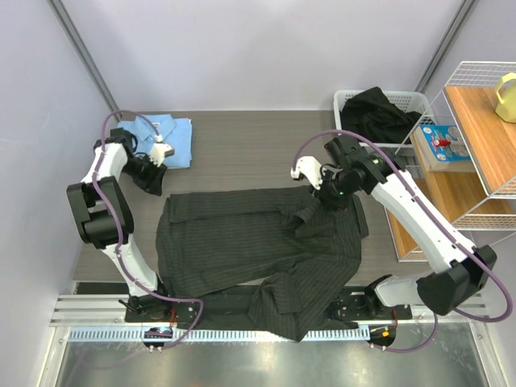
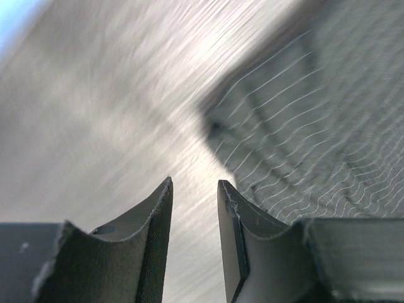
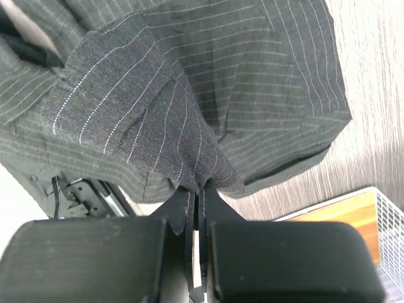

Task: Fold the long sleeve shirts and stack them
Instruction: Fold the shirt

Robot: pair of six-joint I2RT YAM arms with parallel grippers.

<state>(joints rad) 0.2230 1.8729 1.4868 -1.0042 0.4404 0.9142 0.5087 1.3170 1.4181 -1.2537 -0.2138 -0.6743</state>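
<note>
My right gripper needs to release the raised fold on the pinstriped shirt (image 1: 282,252), just behind the shirt's flap near the front bar.
A black pinstriped long sleeve shirt (image 1: 258,250) lies spread across the middle of the table, its hem hanging over the front edge. A light blue shirt (image 1: 173,137) lies folded at the back left. My left gripper (image 1: 156,184) hovers just beyond the pinstriped shirt's back-left corner. In the left wrist view that gripper (image 2: 194,186) is open, with only bare table between its fingers and the striped cloth (image 2: 315,126) off to the right. My right gripper (image 1: 322,200) is at the shirt's back-right part. In the right wrist view this gripper (image 3: 197,189) is shut on a raised fold of pinstriped cloth (image 3: 158,113).
A white basket (image 1: 347,97) holding a dark garment stands at the back right. Beside it is a wooden shelf with a wire rack (image 1: 468,161), carrying a blue box (image 1: 443,143) and a yellow jug (image 1: 506,97). A metal rail (image 1: 242,330) runs along the table's front.
</note>
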